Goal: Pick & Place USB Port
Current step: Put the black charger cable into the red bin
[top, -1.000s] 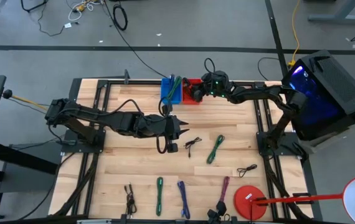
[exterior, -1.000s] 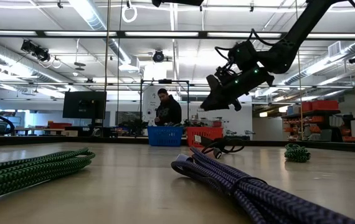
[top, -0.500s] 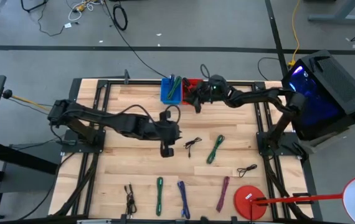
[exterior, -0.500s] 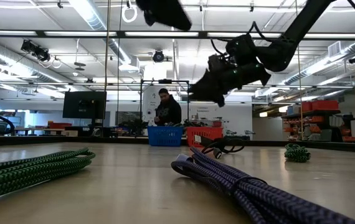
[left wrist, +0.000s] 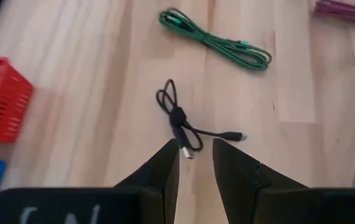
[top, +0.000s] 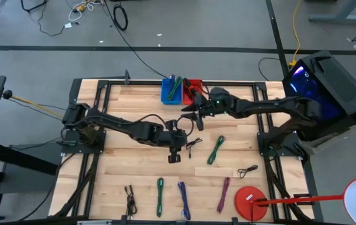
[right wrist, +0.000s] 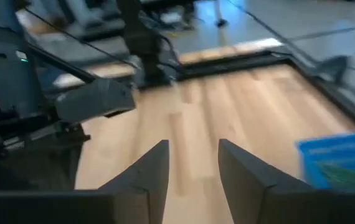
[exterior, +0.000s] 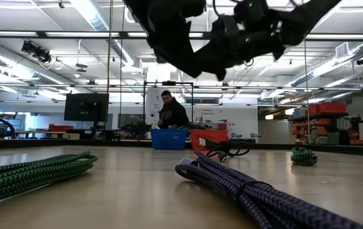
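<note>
My left gripper needs to close on the black USB cable's small loop (top: 189,146) (left wrist: 195,144), between its two plugs, and leave the cable's tie outside the fingers.
A thin black USB cable (top: 193,145) lies loosely coiled on the wooden table, just ahead of my left gripper's fingertips in the left wrist view (left wrist: 180,121). My left gripper (top: 184,132) (left wrist: 195,155) hovers over it, open and empty. My right gripper (top: 187,112) (right wrist: 193,162) is open and empty too. It hangs above the table near the blue basket (top: 172,90) and the red basket (top: 193,87), pointing toward the left arm. In the low view both arms are dark shapes overhead, and the black cable (exterior: 226,149) rests flat on the table.
A green cable (top: 216,150) lies right of the black one. Another black cable (top: 248,170) is farther right. Black, green, blue and purple cables (top: 225,194) line the near edge, beside a red disc (top: 248,201). A person (exterior: 172,114) stands beyond the far edge.
My right gripper has left the red basket, swinging toward the table's left and near side until it is close to the left arm. My left arm has come down lower over the black cable. No cable has moved.
</note>
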{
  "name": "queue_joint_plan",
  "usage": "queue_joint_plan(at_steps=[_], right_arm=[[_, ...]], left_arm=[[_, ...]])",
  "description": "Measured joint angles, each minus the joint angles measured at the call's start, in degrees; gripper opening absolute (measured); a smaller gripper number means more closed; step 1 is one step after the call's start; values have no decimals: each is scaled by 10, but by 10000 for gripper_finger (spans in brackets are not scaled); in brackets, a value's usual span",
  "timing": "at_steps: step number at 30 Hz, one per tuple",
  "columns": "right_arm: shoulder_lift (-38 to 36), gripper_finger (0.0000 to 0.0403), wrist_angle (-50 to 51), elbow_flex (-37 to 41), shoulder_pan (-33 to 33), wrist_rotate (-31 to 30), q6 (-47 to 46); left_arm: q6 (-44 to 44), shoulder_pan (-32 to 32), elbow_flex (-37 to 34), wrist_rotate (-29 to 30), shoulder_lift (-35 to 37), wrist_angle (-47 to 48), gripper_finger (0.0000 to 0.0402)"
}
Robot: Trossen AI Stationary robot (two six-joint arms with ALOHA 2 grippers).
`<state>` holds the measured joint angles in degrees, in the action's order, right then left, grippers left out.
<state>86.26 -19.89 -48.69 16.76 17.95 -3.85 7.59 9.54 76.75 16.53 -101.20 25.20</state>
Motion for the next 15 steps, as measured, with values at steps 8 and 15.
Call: queue_joint_plan(at_steps=[8,15], right_arm=[[-100,139,176,0,-89,-106,29],[-131,139,303,0,-177,-250,9]], left_arm=[[3,0,1,-1,-38,-51,103],[10,-10,0,-2,-74,-60,103]])
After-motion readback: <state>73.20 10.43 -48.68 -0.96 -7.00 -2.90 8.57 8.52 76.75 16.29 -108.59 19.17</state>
